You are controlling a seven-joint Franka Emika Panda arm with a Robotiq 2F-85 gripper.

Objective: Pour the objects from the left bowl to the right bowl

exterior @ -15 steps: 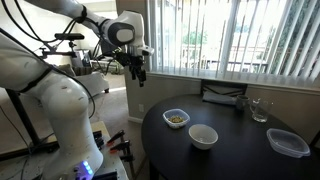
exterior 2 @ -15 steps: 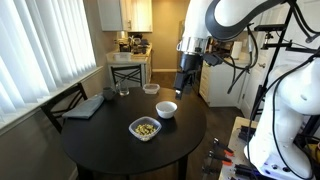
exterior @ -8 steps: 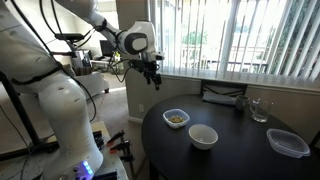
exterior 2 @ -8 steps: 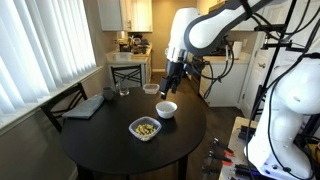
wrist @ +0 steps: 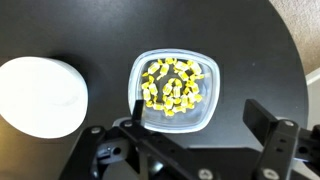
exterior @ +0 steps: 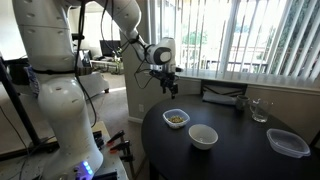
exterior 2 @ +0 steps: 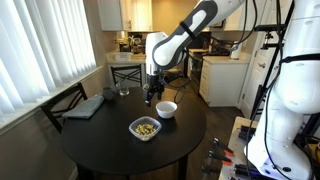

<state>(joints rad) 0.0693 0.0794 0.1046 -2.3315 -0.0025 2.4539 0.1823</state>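
Observation:
The rim of the bowl (exterior: pixel 188 120) (wrist: pixel 132 98) with the objects is next for my gripper, which should close there, on the side facing the empty white bowl.
The left bowl (wrist: pixel 207 113) is small and thin-walled and holds the objects (wrist: pixel 172 83), tiny yellowish pieces. It stands on the round black table in both exterior views (exterior: pixel 176 124) (exterior 2: pixel 145 135). The right bowl (wrist: pixel 40 95) is plain white and empty and stands close beside it (exterior: pixel 203 136) (exterior 2: pixel 166 108). My gripper (wrist: pixel 200 118) is open and empty. It hangs in the air above the left bowl (exterior: pixel 167 90) (exterior 2: pixel 150 96), touching nothing.
A clear plastic container (exterior: pixel 288 142) sits near the table's edge, with a drinking glass (exterior: pixel 259 110) and a folded grey-blue cloth (exterior: pixel 222 97) by the window. A chair (exterior 2: pixel 62 100) stands at the table. The black tabletop (wrist: pixel 250 60) surrounds both bowls.
My arm has swung in from beside the table and come down over the bowl with the pieces. The bowls have not moved.

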